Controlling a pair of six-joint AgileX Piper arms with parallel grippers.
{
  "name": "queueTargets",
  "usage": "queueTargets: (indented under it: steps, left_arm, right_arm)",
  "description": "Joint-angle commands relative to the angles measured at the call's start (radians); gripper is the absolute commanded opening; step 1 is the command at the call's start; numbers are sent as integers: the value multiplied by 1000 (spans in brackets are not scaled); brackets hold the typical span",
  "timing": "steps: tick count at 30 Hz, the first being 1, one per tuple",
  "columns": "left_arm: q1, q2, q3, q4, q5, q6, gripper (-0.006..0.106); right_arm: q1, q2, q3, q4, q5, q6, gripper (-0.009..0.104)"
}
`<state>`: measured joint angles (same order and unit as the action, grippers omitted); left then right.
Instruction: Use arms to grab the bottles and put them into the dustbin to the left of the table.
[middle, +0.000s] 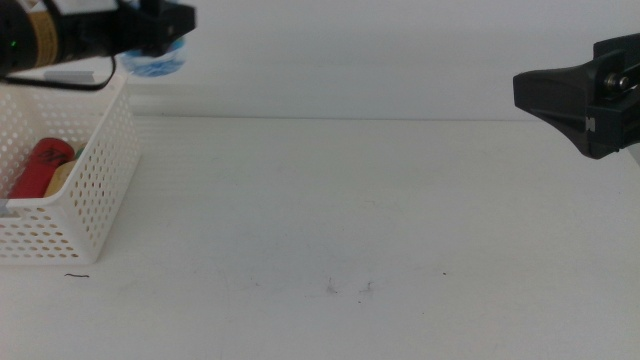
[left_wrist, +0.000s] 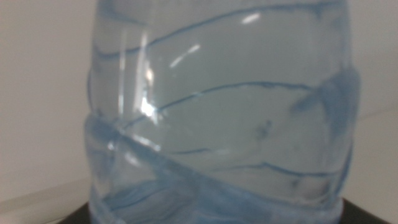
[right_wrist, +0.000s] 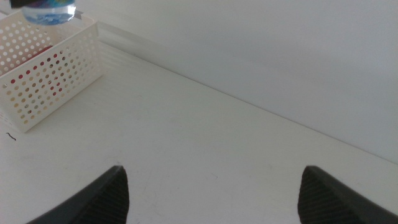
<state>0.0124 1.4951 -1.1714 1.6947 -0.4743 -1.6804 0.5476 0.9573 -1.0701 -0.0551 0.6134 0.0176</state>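
Observation:
Next, I release the clear water bottle with my left gripper on top of the red can (middle: 35, 163) inside the white basket. The bottle now hangs to the right of the basket, so it first needs to move left and down.
My left gripper (middle: 165, 25) is shut on the clear water bottle (middle: 155, 62) with its blue label, holding it in the air above the far right corner of the dustbin (middle: 95, 200), a white perforated basket at the table's left edge. In the left wrist view the water bottle (left_wrist: 217, 112) fills the picture. A red can (middle: 40, 165) lies inside the basket with a yellowish bottle (middle: 62, 178) beside it. My right gripper (middle: 560, 95) hangs open over the table's right side, holding nothing. The right wrist view shows the dustbin (right_wrist: 50, 74) and the bottle (right_wrist: 50, 12) far off.
The white table (middle: 350, 220) stretches between the basket and the right arm, with a few small dark scuff marks (middle: 345, 288) near its front. A pale wall rises behind the table's back edge.

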Motion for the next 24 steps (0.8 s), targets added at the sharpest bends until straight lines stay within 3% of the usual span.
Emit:
queueTargets:
  steps: [1,6,8,11,13,14,16,18,24]
  left_arm:
    - [22,-14,34,-155,76,128,-2]
    - [25,-16,71,-461,398,399,-2]
    - [27,-18,49,-655,545,553,-2]
    - [28,-18,-17,-1073,704,1055,-2]
    - [51,-15,-79,-1435,801,1477,-2]
    - [61,-15,-98,-1572,827,1631,-2]
    - [83,-15,-121,-1750,859,1871,-2]
    - [107,-9,-148,-1809,904,1919,-2]
    - [181,93,-289,-1809,1128,1945,-2]
  right_arm:
    - [1,-4,-6,-6,-7,-10,79]
    - [1,-4,-6,-6,-7,-10,79]
    - [1,-4,-6,-6,-7,-10,79]
    - [1,-4,-6,-6,-7,-10,79]
    - [1,-4,-6,-6,-7,-10,79]
    - [1,-4,-6,-6,-7,-10,79]
    - [1,-4,-6,-6,-7,-10,79]
    - [1,-4,-6,-6,-7,-10,79]
    - [1,-4,-6,-6,-7,-10,79]
